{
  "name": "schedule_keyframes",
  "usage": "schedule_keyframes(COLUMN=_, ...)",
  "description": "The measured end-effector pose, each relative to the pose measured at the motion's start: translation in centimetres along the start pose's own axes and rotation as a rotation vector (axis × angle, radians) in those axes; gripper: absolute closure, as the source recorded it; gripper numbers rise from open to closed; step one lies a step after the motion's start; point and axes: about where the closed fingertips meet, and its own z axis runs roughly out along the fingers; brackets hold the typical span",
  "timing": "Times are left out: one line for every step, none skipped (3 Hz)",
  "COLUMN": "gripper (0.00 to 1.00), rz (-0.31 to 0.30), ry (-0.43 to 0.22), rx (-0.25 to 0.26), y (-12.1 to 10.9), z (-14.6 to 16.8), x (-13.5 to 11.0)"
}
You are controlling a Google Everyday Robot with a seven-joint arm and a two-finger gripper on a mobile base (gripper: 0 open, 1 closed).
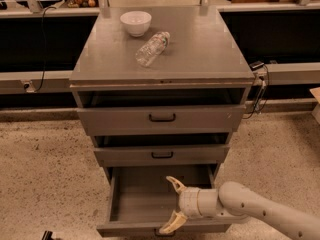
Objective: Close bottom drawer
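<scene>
The robot's gripper will next move to the bottom drawer's front panel (pixel 184 227), beside its small dark handle, and close there.
The bottom drawer (pixel 135 202) of the grey metal cabinet is pulled far out, showing a plain grey interior; its low front panel (pixel 125 229) runs along the bottom edge of the view. My gripper (pixel 172 206) is open, its two cream fingers spread wide. The upper finger (pixel 175 184) is over the drawer's inside, and the lower finger (pixel 170 224) reaches down to the front panel near its small dark handle (pixel 165 232). The white arm comes in from the lower right.
The middle drawer (pixel 162 155) and the tall top drawer (pixel 162 118) stand slightly open above. On the cabinet top (pixel 200 49) lie a white bowl (pixel 136 22) and a clear plastic bottle (pixel 152 48) on its side. A cable hangs at the cabinet's right side (pixel 259 91). Speckled floor surrounds the cabinet.
</scene>
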Motion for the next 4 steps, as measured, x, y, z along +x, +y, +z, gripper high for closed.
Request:
schedule_keyframes(gripper=0.0, rz=-0.045, ry=-0.027, rx=0.073, y=-0.2, z=1.9, x=4.5)
schedule_keyframes(gripper=0.0, rz=-0.045, ry=-0.026, rx=0.073, y=-0.3, z=1.9, x=4.5)
schedule_keyframes(gripper=0.0, rz=-0.012, ry=-0.034, rx=0.036, y=0.0, z=3.3, x=7.3)
schedule_keyframes(gripper=0.18, rz=-0.001, ry=-0.027, rx=0.044, y=0.4, z=4.1, x=12.6)
